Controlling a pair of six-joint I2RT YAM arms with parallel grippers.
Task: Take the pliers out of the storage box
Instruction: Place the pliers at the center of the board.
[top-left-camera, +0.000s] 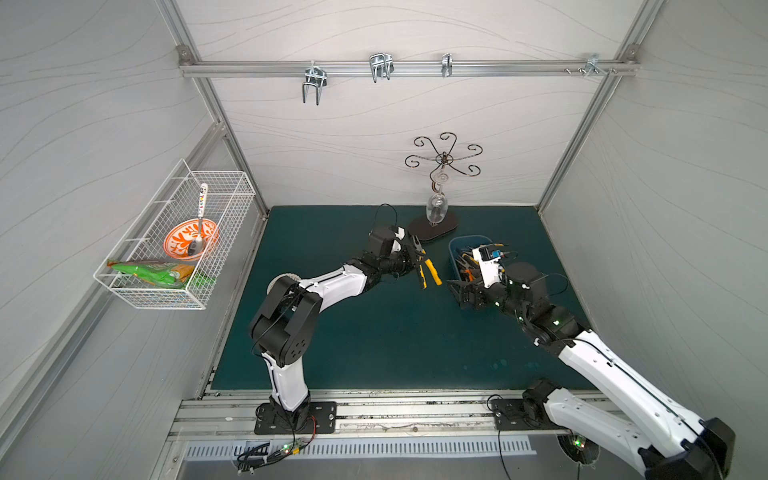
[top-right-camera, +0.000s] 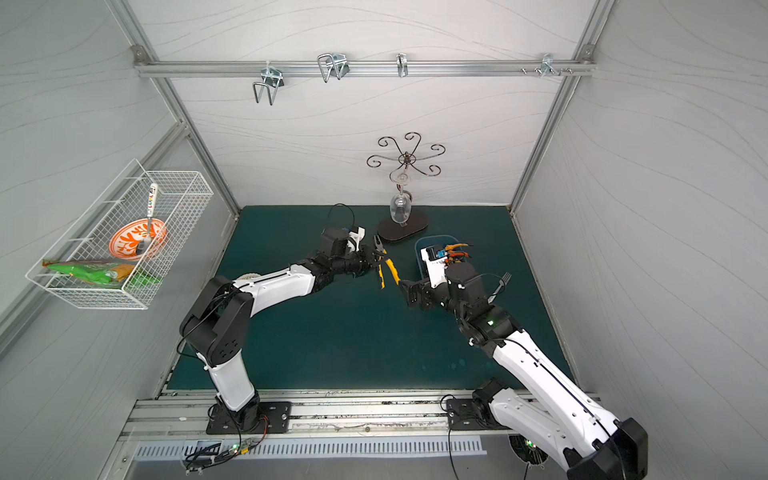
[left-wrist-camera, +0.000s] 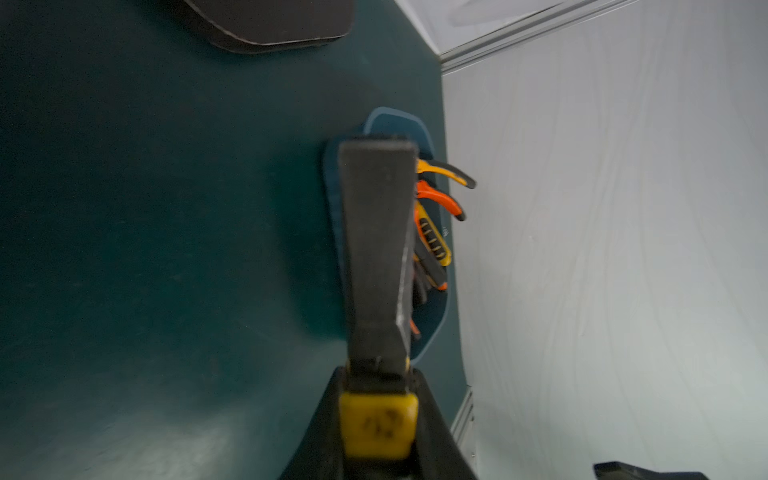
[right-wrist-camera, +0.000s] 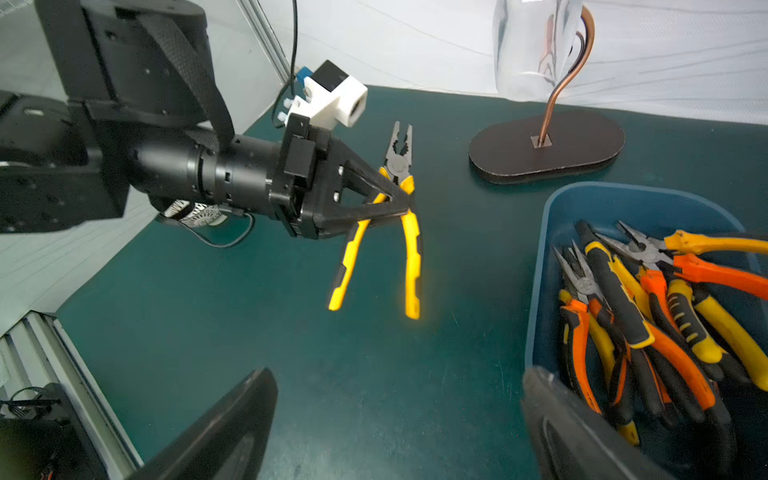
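The robot's left gripper will release the yellow-and-black pliers on the green mat (top-left-camera: 429, 270) (left-wrist-camera: 288, 233) just beside the blue storage box. The pliers are now held above the mat.
My left gripper (top-left-camera: 417, 259) is shut on one pair of yellow-and-black pliers (top-left-camera: 429, 272), held above the green mat left of the storage box; its dark head points to the back wall and its handles (right-wrist-camera: 411, 266) hang spread. In the right wrist view the left gripper (right-wrist-camera: 405, 203) clamps just below the pivot. The blue storage box (top-left-camera: 469, 240) sits at the back right with several orange and yellow pliers (right-wrist-camera: 648, 316) piled inside. My right gripper (top-left-camera: 457, 293) stands open and empty by the box's near left corner, its fingers (right-wrist-camera: 232, 415) wide apart over bare mat.
A wire glass stand with a dark oval base (top-left-camera: 434, 227) and a hanging wine glass (top-left-camera: 437, 207) stands just behind the held pliers. A fork (top-right-camera: 498, 286) lies on the mat to the right of my right wrist. A white wire basket (top-left-camera: 232, 199) hangs on the left wall.
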